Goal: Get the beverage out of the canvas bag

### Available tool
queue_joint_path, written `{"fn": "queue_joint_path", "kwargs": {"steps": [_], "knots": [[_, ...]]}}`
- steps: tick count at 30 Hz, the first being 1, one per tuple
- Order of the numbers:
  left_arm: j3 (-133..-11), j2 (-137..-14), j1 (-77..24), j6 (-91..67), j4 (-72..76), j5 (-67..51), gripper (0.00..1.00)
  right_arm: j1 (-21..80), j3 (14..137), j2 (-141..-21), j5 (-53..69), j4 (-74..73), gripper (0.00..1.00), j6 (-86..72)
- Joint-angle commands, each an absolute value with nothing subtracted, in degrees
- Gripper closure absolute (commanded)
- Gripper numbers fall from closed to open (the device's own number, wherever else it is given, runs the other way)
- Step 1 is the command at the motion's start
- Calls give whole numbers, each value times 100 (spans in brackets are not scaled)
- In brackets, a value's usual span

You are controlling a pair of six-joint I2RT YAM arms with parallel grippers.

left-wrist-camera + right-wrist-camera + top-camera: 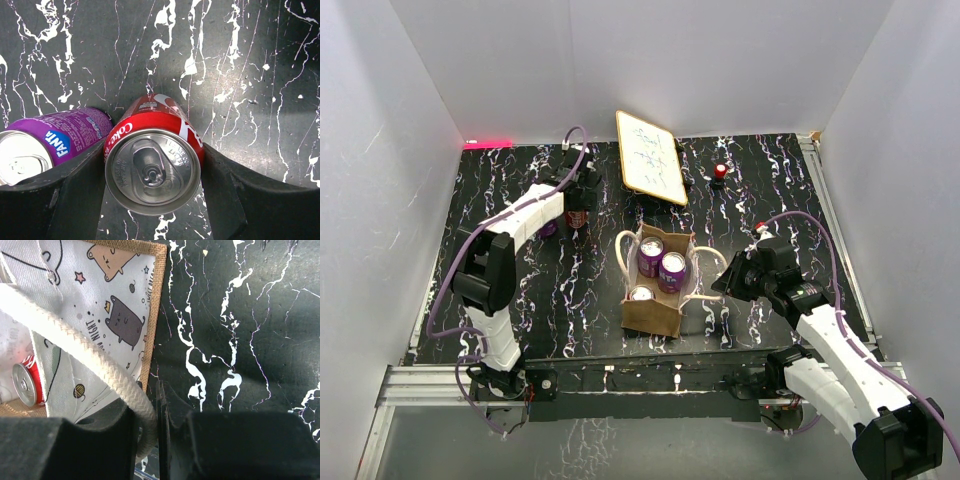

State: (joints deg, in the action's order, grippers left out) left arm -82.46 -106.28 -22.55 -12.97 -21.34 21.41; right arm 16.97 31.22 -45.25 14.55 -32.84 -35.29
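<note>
Next, my left gripper will lower the red Coke can slightly and release it upright on the table (570,230) (150,117) beside the purple Fanta can.
The tan canvas bag (653,312) stands open at the table's middle with two purple cans (661,263) and a silver can top (641,293) inside. My right gripper (722,282) is at the bag's right side, shut on its cream rope handle (92,360). The right wrist view shows the bag's printed lining (112,300) and a red can (25,385) inside. My left gripper (582,195) is at the back, left of centre. In the left wrist view it (155,147) is shut on an upright red Coke can (152,170) held just above the table, next to a purple Fanta can (55,140).
A wood-framed whiteboard (652,157) leans at the back centre. A small red object (720,171) sits to its right. A pink strip (487,143) marks the back left corner. White walls enclose the black marbled table (520,300).
</note>
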Motion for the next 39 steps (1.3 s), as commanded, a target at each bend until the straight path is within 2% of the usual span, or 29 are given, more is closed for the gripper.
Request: {"fn": "queue_joint_path", "kwargs": {"steps": [1,16,22,27,31,35,39], "knots": [[-8307,-10445,-2176,-1252,-1871,2206,100,1693,3129,-4485,1397,-3047,80,-3521],[-8187,-10444,-2107,-1458,-1996,2222,100,1695,3129,-4492,1397,-3041,80,-3514],[-8171,-10442,-2105,-1547,-2144,2214,97,1696,3125,-4474,1397,-3034,80,-3510],[-8122,-10424,-2101,-1549,-2151,2307,90,1696,3120,-4471,1396,-3040,79,-3516],[-8130,-10448,-2107,-1556,-2172,2395,78,1696,3120,-4461,1406,-3040,80,-3515],[-8121,-10452,-2102,-1547,-2189,2486,75,1696,3120,-4438,1406,-3035,79,-3511],[-8097,-10418,-2102,-1530,-2167,2503,62,1695,3120,-4430,1415,-3039,79,-3515]]}}
